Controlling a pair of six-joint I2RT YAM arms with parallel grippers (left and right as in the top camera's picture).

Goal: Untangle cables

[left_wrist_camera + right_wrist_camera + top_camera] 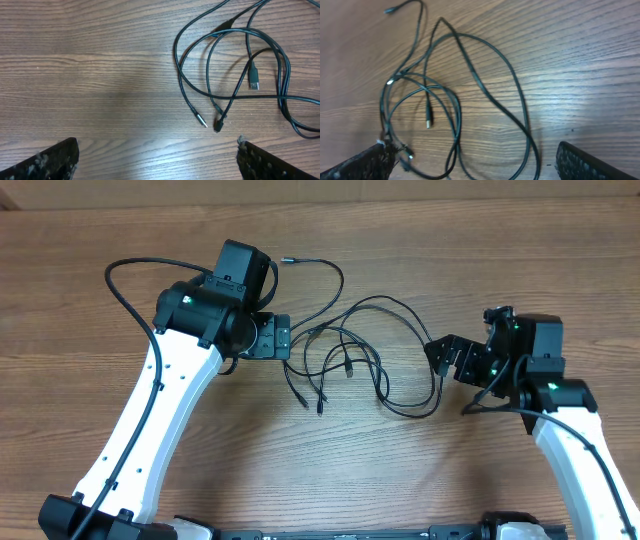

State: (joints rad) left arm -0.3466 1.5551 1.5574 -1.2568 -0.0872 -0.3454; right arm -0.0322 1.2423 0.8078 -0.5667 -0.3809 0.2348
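Observation:
Cables cross at the tangle's edge, so next my right gripper pulls the upper cable (506, 111) up and clear.
The cables (355, 355) are thin black cords lying tangled in overlapping loops at the table's middle, with plug ends pointing toward the front. One cord runs up to a plug at the back (288, 257). My left gripper (282, 338) is open and empty just left of the tangle; in the left wrist view the cables (235, 65) lie ahead to the right, with a USB plug (254, 80). My right gripper (440, 358) is open and empty at the tangle's right edge; in the right wrist view the cable loops (470, 100) lie between its fingers.
The wooden table (330, 460) fills all views. Thicker black arm wiring loops at the back left (125, 280) and by the right arm (490, 395). The arm bases stand at the front edge.

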